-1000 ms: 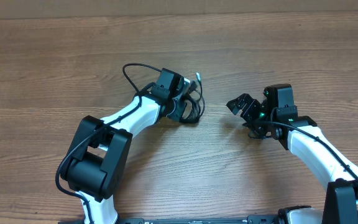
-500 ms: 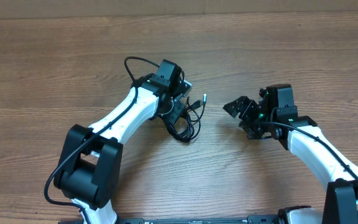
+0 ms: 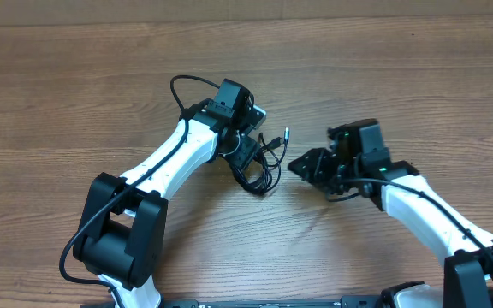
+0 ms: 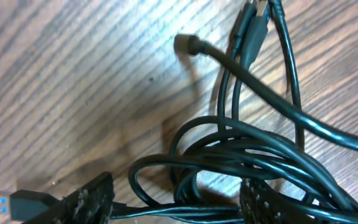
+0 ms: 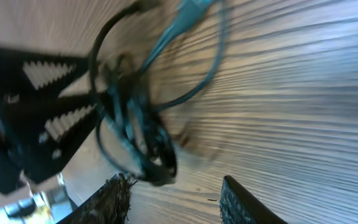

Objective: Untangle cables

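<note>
Several loops of the bundle lie across the open fingers of my left gripper. It should shift and take only the cable (image 4: 124, 211) behind the USB plug with the blue tip.
The cables (image 3: 259, 162) lie as one tangled black bundle at the table's middle, with one plug end (image 3: 286, 134) sticking out to the upper right. My left gripper (image 3: 245, 147) sits on the bundle's left side. In the left wrist view its jaws (image 4: 179, 202) stand apart, with several loops (image 4: 247, 143) crossing between them and a USB-C plug (image 4: 185, 45) lying ahead. My right gripper (image 3: 300, 165) points left, just right of the bundle. Its jaws (image 5: 176, 199) are open over bare wood, and the tangle (image 5: 135, 130) lies just beyond its left fingertip.
A wooden table (image 3: 383, 77) carries everything. The left arm's own thicker cable (image 3: 182, 85) loops up behind its wrist. A blue-tipped USB plug (image 4: 14, 205) lies beside the left finger. In the right wrist view the left gripper's toothed fingers (image 5: 48, 106) stand behind the tangle.
The left gripper set the bundle down a little toward the front, then spread its jaws. The right arm slid left toward the cables while its jaws narrowed.
</note>
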{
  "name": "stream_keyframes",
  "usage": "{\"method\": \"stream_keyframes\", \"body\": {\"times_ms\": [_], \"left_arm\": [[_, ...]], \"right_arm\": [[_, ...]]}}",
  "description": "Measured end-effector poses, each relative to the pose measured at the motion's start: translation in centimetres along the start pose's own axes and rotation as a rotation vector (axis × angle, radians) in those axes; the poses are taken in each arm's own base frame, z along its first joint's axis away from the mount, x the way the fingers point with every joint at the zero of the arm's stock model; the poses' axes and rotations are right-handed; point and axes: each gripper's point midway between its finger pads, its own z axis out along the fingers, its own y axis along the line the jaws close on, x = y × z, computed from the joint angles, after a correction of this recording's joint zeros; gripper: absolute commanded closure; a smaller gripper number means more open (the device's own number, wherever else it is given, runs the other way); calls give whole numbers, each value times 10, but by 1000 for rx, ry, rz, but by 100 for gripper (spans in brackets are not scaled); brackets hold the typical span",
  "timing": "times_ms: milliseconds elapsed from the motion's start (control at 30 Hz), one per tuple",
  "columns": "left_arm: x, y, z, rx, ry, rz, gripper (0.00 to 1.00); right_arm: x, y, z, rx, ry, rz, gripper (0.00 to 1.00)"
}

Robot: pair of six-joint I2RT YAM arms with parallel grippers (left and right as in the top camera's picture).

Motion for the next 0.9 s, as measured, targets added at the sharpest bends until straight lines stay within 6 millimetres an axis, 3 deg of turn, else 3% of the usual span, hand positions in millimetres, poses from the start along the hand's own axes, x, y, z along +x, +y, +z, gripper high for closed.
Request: {"method": "stream_keyframes", "body": {"times_ms": [133,333,500,767,833,867,900], "left_arm": [[-7,1,1,-2,-32,4,34],[-7,-1,5,9,-38,5,36],[-9,-3,6,22,-49,9,43],[-14,-7,6,49,-70,12,49],[-15,-8,6,53,-72,13,49],[-15,-8,6,54,-74,13,49],[-16,-8,6,55,-77,13,49]], "right_arm": [[10,16,11,-8,2,-83,36],[19,20,23,57,-33,-110,35],[14,15,25,110,-84,-86,45],[18,13,28,143,-98,-82,47],[22,16,29,141,-92,-90,43],[23,16,30,140,-89,-93,46],[24,17,30,140,-86,-94,61]]}}
